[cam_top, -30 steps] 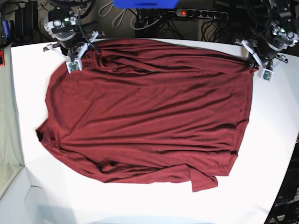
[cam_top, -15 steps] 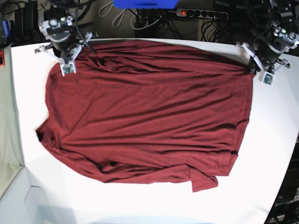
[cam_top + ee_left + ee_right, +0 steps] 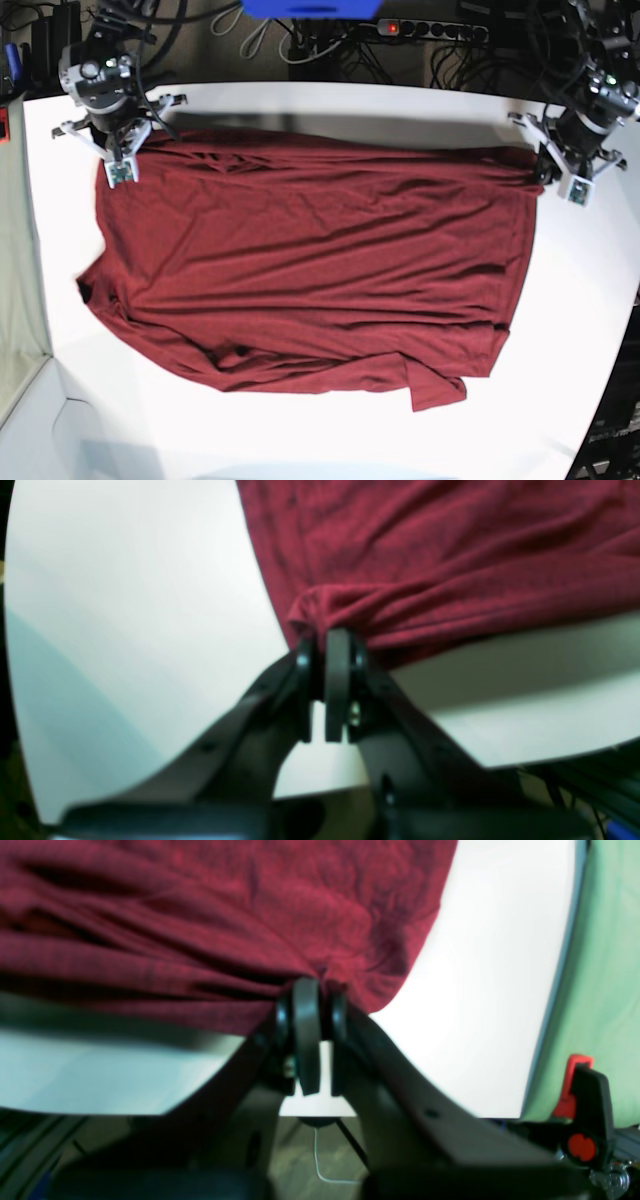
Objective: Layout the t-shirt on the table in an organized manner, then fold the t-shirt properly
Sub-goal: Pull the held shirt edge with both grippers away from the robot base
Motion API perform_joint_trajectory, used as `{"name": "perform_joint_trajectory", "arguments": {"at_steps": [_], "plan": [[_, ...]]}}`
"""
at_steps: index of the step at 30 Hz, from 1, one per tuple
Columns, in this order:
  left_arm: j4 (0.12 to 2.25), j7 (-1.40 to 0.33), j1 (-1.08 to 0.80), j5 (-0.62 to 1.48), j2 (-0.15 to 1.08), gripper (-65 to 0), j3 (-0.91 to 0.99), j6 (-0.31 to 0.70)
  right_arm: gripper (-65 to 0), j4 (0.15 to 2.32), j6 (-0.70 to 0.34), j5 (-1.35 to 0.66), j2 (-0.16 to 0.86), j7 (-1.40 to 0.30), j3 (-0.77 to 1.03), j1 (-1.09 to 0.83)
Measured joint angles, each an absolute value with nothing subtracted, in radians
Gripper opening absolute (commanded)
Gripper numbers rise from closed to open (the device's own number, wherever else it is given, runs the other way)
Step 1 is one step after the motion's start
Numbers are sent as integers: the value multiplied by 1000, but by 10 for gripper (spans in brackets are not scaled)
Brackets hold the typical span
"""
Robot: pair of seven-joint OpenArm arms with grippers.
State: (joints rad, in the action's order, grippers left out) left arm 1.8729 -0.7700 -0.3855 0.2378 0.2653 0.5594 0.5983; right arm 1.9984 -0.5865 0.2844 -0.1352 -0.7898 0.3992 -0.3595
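My left gripper is pinching a bunched fold while the t-shirt's outer edge sticks out underneath. I should open it and take the t-shirt's corner by that outer edge [image 3: 415,656].
The maroon t-shirt [image 3: 310,260] lies spread across the white table [image 3: 330,105], wrinkled, with its near edge bunched and one flap sticking out at the near right. My right gripper [image 3: 122,160] is shut on the shirt's far left corner; the right wrist view shows its fingers [image 3: 306,1005] pinching gathered fabric [image 3: 225,930]. At the far right corner my left gripper [image 3: 548,168] is shut on the shirt too, its pads [image 3: 337,650] clamped on a bunched fold [image 3: 400,580]. Between the two grips the far edge runs taut and nearly straight.
A power strip [image 3: 430,30], cables and a blue object [image 3: 310,8] sit behind the table's far edge. A green surface [image 3: 15,250] borders the table on the left, with a red clamp [image 3: 575,1100] near it. Bare white tabletop rings the shirt.
Both grippers have drawn the shirt's far edge toward the near side. The right gripper also moved left, stretching the edge straighter and baring a strip of table behind it.
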Motion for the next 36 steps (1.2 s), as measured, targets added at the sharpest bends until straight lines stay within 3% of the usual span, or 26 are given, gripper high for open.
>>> {"name": "perform_joint_trajectory", "arguments": {"at_steps": [6,25,36], "plan": [[1875,-868,-323,246,265,-647,561,599,-650,1998,-588,284,-136,-784,403,-340],[1879,-870,-267,240,266,-647,561,598,-650,1995,-591,284,-133,-788,401,-181],[1752,-877,-252,238,265,-646,554,599,-650,1911,-591,285,-133,-784,392,-123]]}}
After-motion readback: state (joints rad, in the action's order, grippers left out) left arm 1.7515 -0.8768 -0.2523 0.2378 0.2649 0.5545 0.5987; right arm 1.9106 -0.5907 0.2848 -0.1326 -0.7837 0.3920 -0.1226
